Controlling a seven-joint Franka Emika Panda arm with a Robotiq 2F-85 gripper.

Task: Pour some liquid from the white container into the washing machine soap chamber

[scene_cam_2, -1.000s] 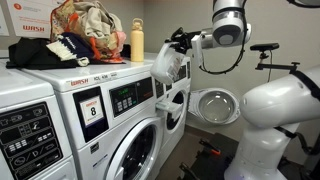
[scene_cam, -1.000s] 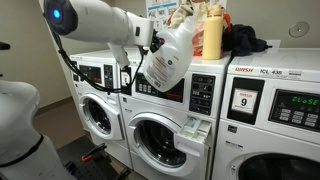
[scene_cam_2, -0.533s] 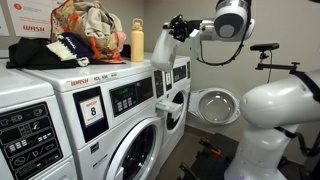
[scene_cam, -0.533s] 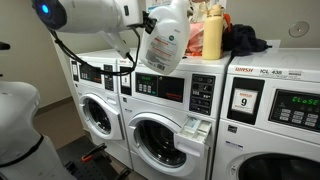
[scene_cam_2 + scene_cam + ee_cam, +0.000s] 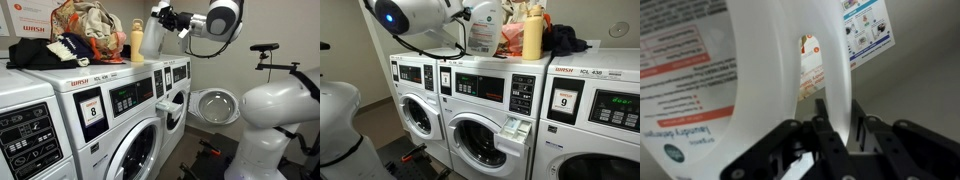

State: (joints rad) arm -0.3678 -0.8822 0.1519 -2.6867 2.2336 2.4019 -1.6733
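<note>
The robot's gripper will set the white container, now upright at the washer's top, free on the washing machine's top beside the yellow-tan bottle (image 5: 494, 55).
My gripper (image 5: 463, 17) is shut on the moulded handle of the white container (image 5: 486, 28), which is upright at the top of the washing machine (image 5: 480, 120), next to a yellow-tan bottle (image 5: 532, 33). I cannot tell whether its base touches the top. The soap chamber (image 5: 517, 128) juts open from the washer's front, well below the container. The container (image 5: 152, 35) and gripper (image 5: 166, 20) also show in the exterior view from the side. In the wrist view my fingers (image 5: 840, 120) clamp the white handle (image 5: 830, 60), with the labelled body (image 5: 700, 80) beside it.
A pile of clothes (image 5: 560, 38) and bags (image 5: 85, 30) lies on the washer tops. A washer with a "9" sticker (image 5: 563, 100) stands beside the task washer. Another washer's round door (image 5: 213, 105) hangs open. A white robot body (image 5: 270, 120) fills the foreground.
The container has gone from tilted in front of the washer's panel up to the washer top and turned upright, my gripper still holding it.
</note>
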